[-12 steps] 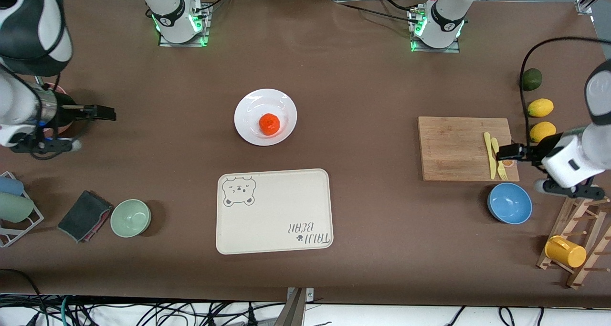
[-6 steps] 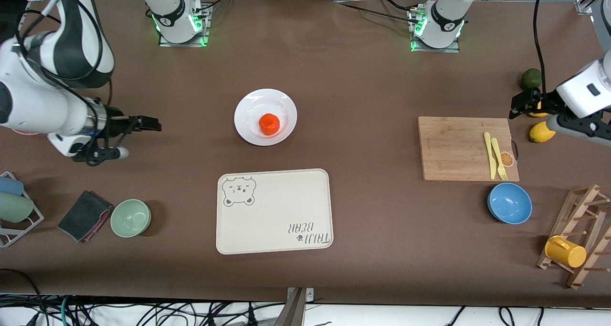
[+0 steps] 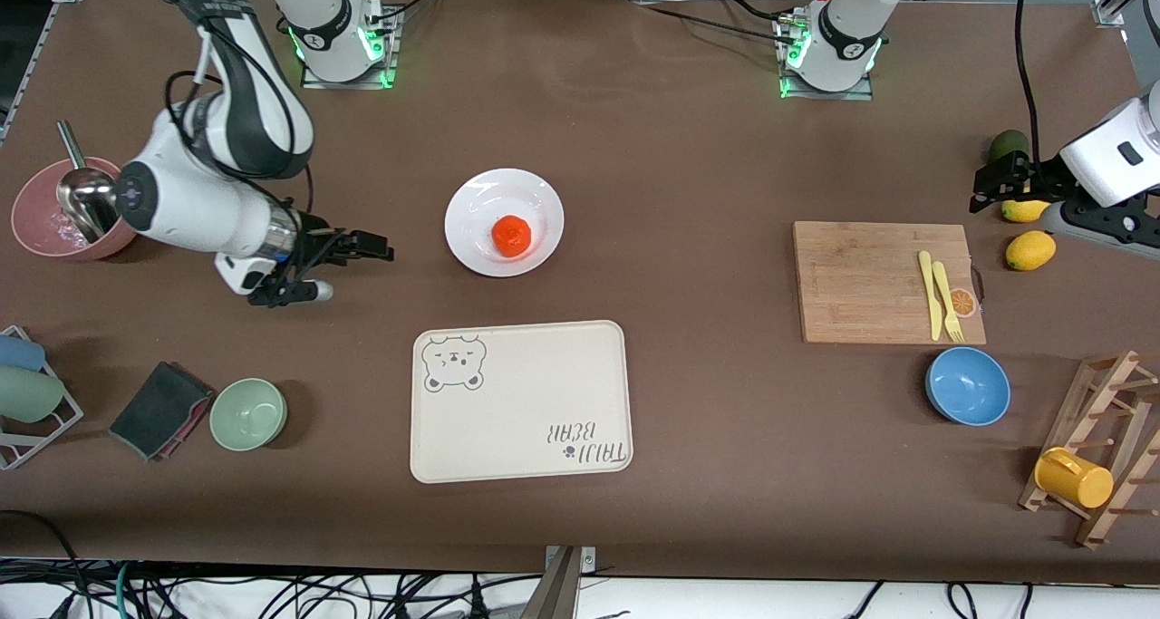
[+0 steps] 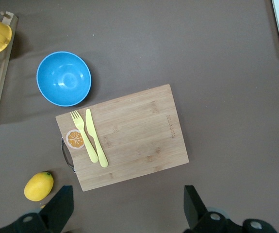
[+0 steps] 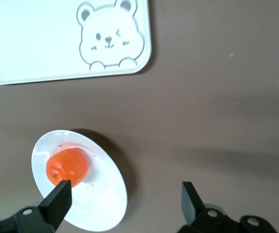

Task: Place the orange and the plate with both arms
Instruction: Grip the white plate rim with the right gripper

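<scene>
The white plate's rim point(image 3: 449, 227) point(image 5: 125, 194), on the side facing the pink bowl, is the next place my right gripper should move to and close on.
The orange point(image 3: 512, 236) lies on the white plate point(image 3: 471, 200) at the middle of the table. My right gripper point(image 3: 379, 247) hangs open over bare tabletop beside the plate, on the side toward the right arm's end, with nothing between its fingers. In the right wrist view the orange point(image 5: 65, 167) and plate point(image 5: 105, 199) sit by one fingertip of the right gripper point(image 5: 124, 200). My left gripper point(image 3: 979, 193) is open and empty over the table by the lemons, at the left arm's end. In the left wrist view the left gripper point(image 4: 128, 208) frames bare tabletop.
A cream bear tray point(image 3: 521, 401) lies nearer to the camera than the plate. A cutting board point(image 3: 861, 284) carries a yellow fork and knife, with a blue bowl point(image 3: 968, 385) and lemons point(image 3: 1030, 249) nearby. A green bowl point(image 3: 248, 413), a cloth point(image 3: 161, 409) and a pink bowl point(image 3: 36, 229) sit at the right arm's end.
The right arm has swung from the table's end toward the plate. The left gripper left the cutting board's edge and moved to over the lemons. Orange and plate have not moved.
</scene>
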`<state>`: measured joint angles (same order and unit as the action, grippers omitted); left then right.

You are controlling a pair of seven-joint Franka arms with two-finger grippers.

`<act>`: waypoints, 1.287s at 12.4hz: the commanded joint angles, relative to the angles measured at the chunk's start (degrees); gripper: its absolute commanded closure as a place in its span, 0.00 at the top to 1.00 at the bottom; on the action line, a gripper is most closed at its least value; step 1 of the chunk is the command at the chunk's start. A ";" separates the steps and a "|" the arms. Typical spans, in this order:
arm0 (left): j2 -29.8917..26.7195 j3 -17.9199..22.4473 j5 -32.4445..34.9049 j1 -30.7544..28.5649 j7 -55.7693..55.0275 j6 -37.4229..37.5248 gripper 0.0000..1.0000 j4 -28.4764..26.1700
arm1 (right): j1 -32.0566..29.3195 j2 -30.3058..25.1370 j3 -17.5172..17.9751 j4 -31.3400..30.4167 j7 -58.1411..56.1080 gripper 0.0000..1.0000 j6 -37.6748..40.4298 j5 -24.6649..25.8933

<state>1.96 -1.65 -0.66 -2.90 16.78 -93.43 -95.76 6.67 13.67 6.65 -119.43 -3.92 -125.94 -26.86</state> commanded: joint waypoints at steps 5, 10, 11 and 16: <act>0.14 -0.29 1.46 -0.79 0.71 -1.14 1.00 -0.83 | -0.96 0.92 0.12 -10.10 -29.17 1.00 -2.65 -26.55; 0.23 -0.29 1.02 -0.79 0.71 -1.14 1.00 -0.74 | -0.96 1.36 -0.94 -15.47 -39.04 1.00 -2.38 -33.24; 0.23 -0.29 1.02 -0.79 0.71 -1.14 1.00 -0.83 | -0.96 1.45 -0.94 -17.13 -41.93 1.00 -1.95 -36.82; 0.76 -0.29 0.75 -0.79 0.71 -1.14 1.00 -0.66 | -0.79 3.72 -0.85 -20.23 -51.09 1.00 -2.55 -46.07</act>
<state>2.86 -1.57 -0.66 -3.24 16.78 -94.05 -96.08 6.03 16.03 5.46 -139.34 -51.69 -127.98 -69.44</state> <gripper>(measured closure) 0.000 0.000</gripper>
